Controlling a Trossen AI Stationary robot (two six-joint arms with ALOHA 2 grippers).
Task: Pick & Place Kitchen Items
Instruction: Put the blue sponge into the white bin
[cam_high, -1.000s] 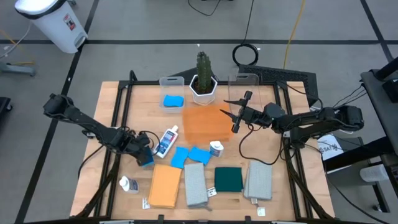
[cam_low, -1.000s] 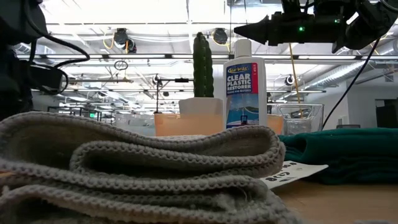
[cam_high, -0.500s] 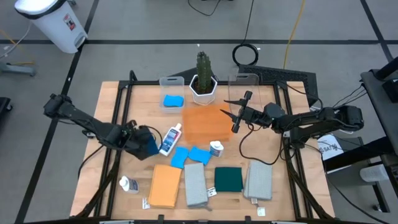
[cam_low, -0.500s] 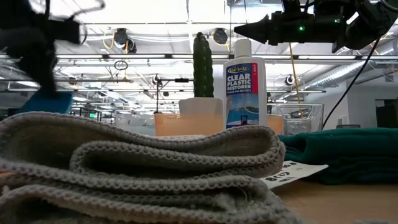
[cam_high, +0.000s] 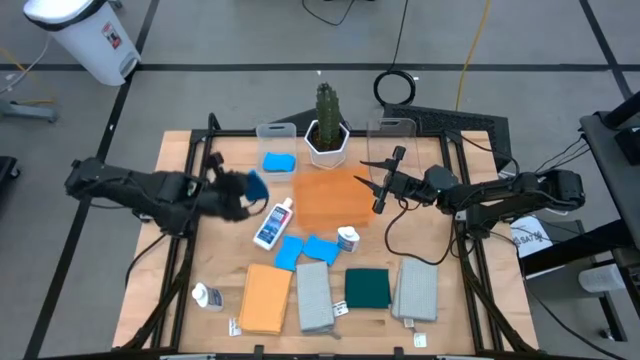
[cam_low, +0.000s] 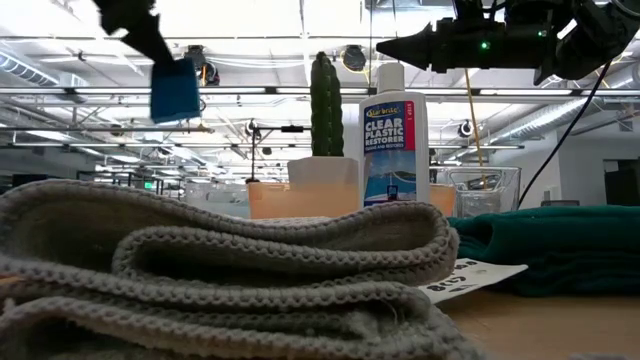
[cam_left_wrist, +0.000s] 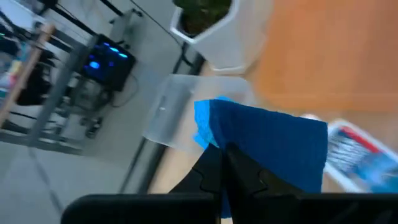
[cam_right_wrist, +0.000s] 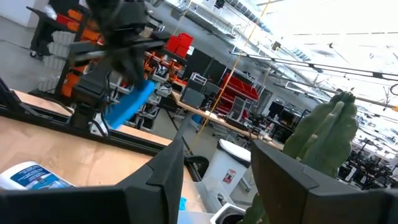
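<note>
The robot's left gripper will release the bright-blue sponge inside the clear bin (cam_high: 279, 160) (cam_left_wrist: 205, 126) that has another blue sponge in it.
My left gripper (cam_high: 243, 190) is shut on a bright-blue sponge (cam_high: 256, 184) in the air over the table's left half, short of the clear bin (cam_high: 262, 131) that holds another blue sponge (cam_high: 278, 161). In the low view the held sponge (cam_low: 175, 90) hangs high up. My right gripper (cam_high: 377, 184) stands open and empty over the right edge of the orange tray (cam_high: 330, 200). A white bottle (cam_high: 271, 223) lies on its side. Two blue sponges (cam_high: 304, 250) lie near a small bottle (cam_high: 347, 238). My left gripper pinches the sponge's near edge (cam_left_wrist: 231, 144) between its two shut fingers (cam_left_wrist: 214, 171). The fingers slant downward toward the table's right edge. The sponge is lifted clear of the table and hangs below the fingers (cam_low: 138, 28) in the low view.
A cactus in a white pot (cam_high: 327, 132) stands at the far middle, with a second clear bin (cam_high: 392, 135) to its right. Along the near edge lie an orange cloth (cam_high: 265, 298), two grey cloths (cam_high: 314, 295) (cam_high: 415, 290) and a dark green cloth (cam_high: 367, 288). Another small bottle (cam_high: 205, 296) lies near left.
My left gripper has risen from the table beside the lying bottle and gone toward the far edge, toward the clear bin, turning as it went. The blue sponge it holds has been lifted clear of the table. My right arm has kept still.
</note>
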